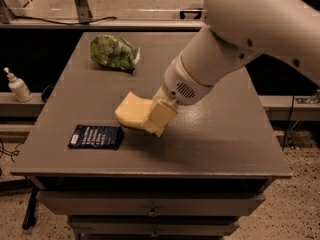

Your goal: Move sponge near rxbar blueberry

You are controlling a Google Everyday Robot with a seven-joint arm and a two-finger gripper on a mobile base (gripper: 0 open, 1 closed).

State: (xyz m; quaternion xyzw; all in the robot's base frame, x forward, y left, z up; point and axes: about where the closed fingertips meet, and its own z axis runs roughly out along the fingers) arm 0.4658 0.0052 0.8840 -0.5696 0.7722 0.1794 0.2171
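Note:
I should let go of the pale yellow sponge on the table (pixel 120 107) just behind the rxbar blueberry, toward the wrinkly bag.
The pale yellow sponge (pixel 130 110) is held in my gripper (pixel 152 118), low over the grey table (pixel 215 149), left of the middle. My gripper is shut on the sponge's right end. The dark navy rxbar blueberry (pixel 96 137) lies flat near the table's front left, a short way to the lower left of the sponge, apart from it. My white arm reaches in from the upper right.
A green-and-white wrinkly bag (pixel 114 52) lies at the back left of the table. A white pump bottle (pixel 18 86) stands on a shelf off the left side. Drawers sit under the table's front edge.

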